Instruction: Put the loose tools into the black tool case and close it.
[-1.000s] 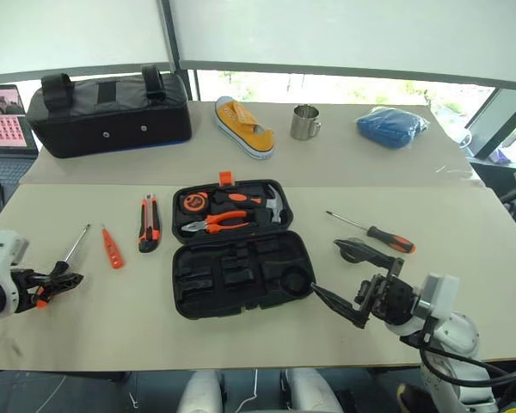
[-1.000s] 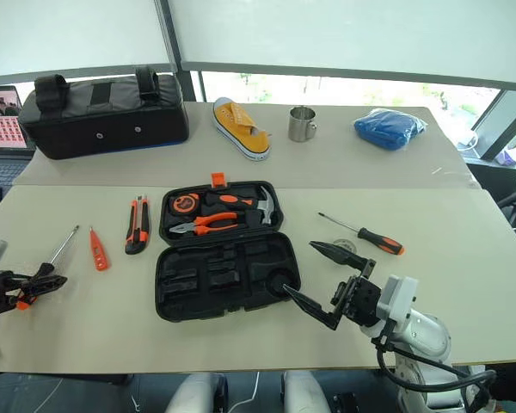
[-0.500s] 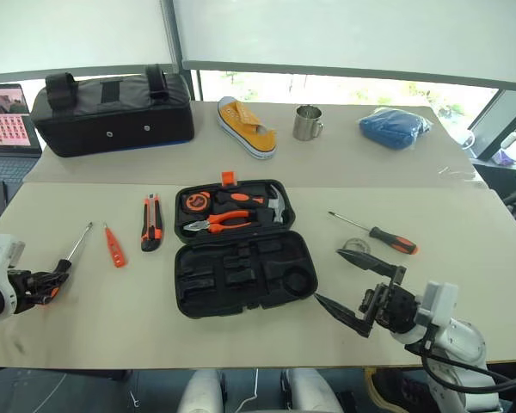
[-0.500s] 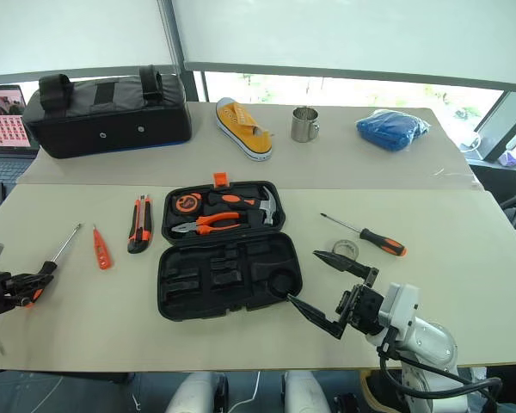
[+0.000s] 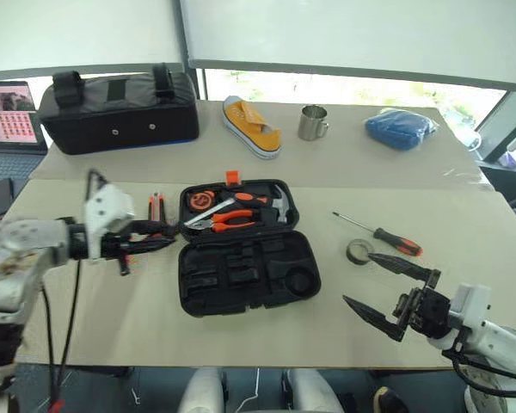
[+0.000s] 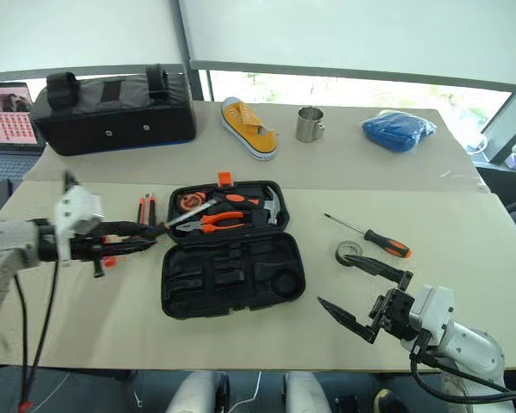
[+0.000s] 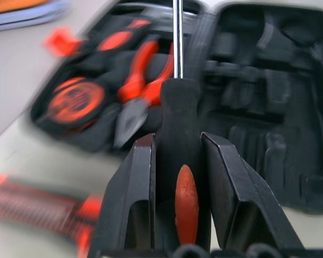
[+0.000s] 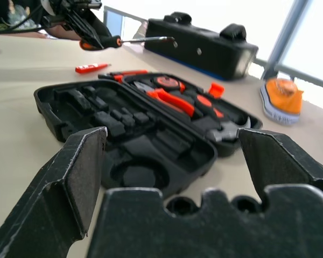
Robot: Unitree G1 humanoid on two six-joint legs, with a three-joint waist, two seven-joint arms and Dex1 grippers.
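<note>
The black-handled screwdriver, still held above the table, will be put down by my left gripper in the black tool case's empty near half (image 5: 232,249) (image 7: 215,88), along the hinge.
The black tool case (image 5: 245,268) lies open mid-table, with pliers, a tape measure and a hammer in its far half. My left gripper (image 5: 165,232) is shut on the black-handled screwdriver (image 7: 175,115), held above the table with its shaft (image 5: 208,213) reaching over the case's left corner. The orange-black utility knife (image 5: 155,205) lies just behind that gripper, and the small orange tester screwdriver (image 8: 91,67) is on the table beside it. Right of the case lie the orange-black-handled screwdriver (image 5: 380,233) and the dark tape roll (image 5: 358,251). My right gripper (image 5: 357,277) stands open near the tape roll, holding nothing.
Along the far side stand a black fabric bag (image 5: 116,107), a yellow shoe (image 5: 251,126), a steel mug (image 5: 311,123) and a blue bundle (image 5: 402,129). A laptop (image 5: 13,107) sits at the far left. A seam joins the two tabletops behind the case.
My left gripper closed on the black-handled screwdriver, lifted it off the table and swung it right to the case. The right gripper drifted right, staying open.
</note>
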